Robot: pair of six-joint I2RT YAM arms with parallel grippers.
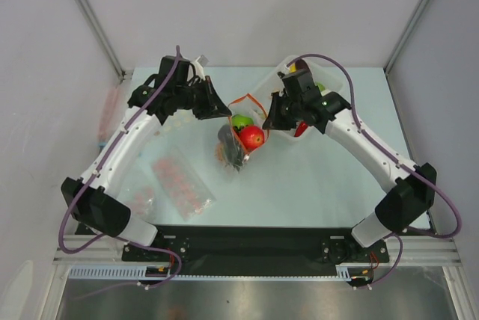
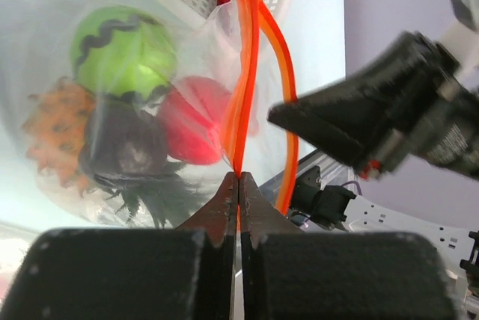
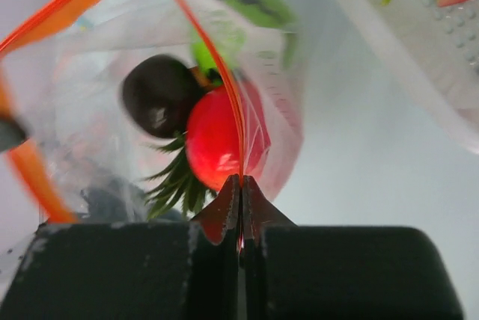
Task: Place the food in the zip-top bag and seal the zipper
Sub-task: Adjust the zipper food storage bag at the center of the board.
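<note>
I have the two strips of the orange-red zipper held apart in my grippers, so my left gripper needs to take the zipper's near corner (image 1: 246, 157) before my right gripper presses the strips shut.
The clear zip-top bag (image 1: 238, 144) lies mid-table with its mouth raised. Inside are the round green fruit (image 1: 241, 120), the round red fruit (image 1: 252, 137) and the pineapple (image 1: 227, 149). My left gripper (image 1: 227, 113) is shut on the left strip of the orange-red zipper (image 1: 247, 101), between its ends. My right gripper (image 1: 267, 127) is shut on the right strip, between its ends. In the left wrist view my gripper (image 2: 238, 178) pinches the zipper (image 2: 245, 73), whose two strips stand apart; green fruit (image 2: 123, 47), red fruit (image 2: 193, 118) and pineapple (image 2: 56, 137) show through the plastic. In the right wrist view my gripper (image 3: 241, 179) pinches the zipper (image 3: 233, 103) in front of the red fruit (image 3: 211, 140).
A white basket (image 1: 268, 84) with green vegetables and a red chili pepper (image 1: 300, 129) stands behind the right gripper. A clear packet of pink-red dots (image 1: 183, 178) lies front left, with another packet (image 1: 142, 197) beside it. Frame posts stand at the far corners.
</note>
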